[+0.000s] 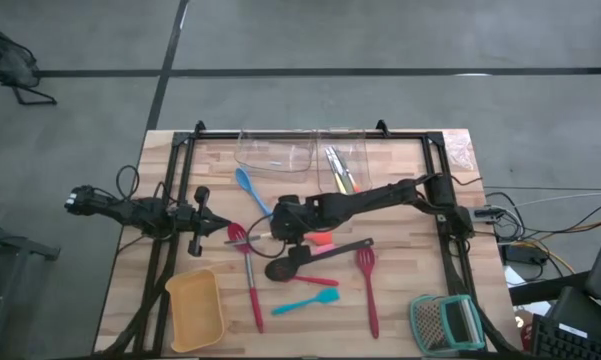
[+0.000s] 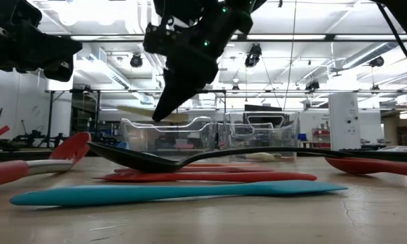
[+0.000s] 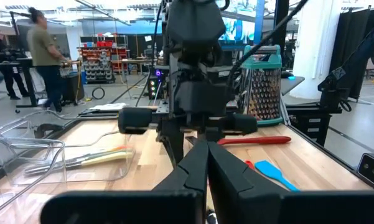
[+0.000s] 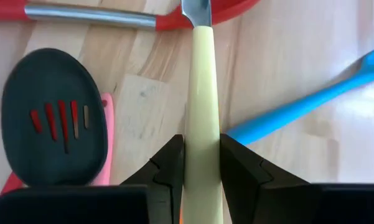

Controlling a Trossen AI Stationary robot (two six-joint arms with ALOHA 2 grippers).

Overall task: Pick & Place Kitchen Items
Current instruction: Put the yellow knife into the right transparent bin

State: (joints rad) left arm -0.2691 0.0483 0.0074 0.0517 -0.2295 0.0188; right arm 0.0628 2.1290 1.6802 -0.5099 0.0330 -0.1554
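I need to release the yellow-handled cutlery, now held above the table's middle, with my right gripper on top of the knives in the far clear tub [image 1: 343, 171].
My right gripper [image 1: 278, 224] is over the table's middle, shut on a piece of yellow-handled cutlery [image 4: 201, 87] whose metal end [image 4: 196, 11] is over a red slotted spoon's head [image 1: 238, 235]. In the low view the gripper [image 2: 164, 112] holds it above the table. My left gripper [image 1: 202, 226] waits shut at the table's left. Flat on the wood lie a blue spoon [image 1: 250, 190], a black slotted spoon [image 1: 302, 262], a long red slotted spoon, a long red fork [image 1: 250, 285] [image 1: 368, 292], a teal spatula [image 1: 305, 302], a small red spatula [image 1: 316, 281] and an orange one [image 1: 322, 238]. My right gripper pinches the yellow handle [image 4: 202, 146] between its two fingers [image 4: 169, 168], which bear on its two sides. The fingers slant down from the table's right. The handle sticks out past the fingertips toward the left and hangs about level [image 2: 139, 110], clear of the table.
Two clear tubs [image 1: 275, 152] [image 1: 342, 150] stand at the far edge, the right one holding more yellow-handled cutlery [image 1: 338, 170]. A yellow tray [image 1: 195, 308] sits near left, a teal-framed grater [image 1: 445, 322] near right. A person [image 3: 45, 56] stands beyond the table.
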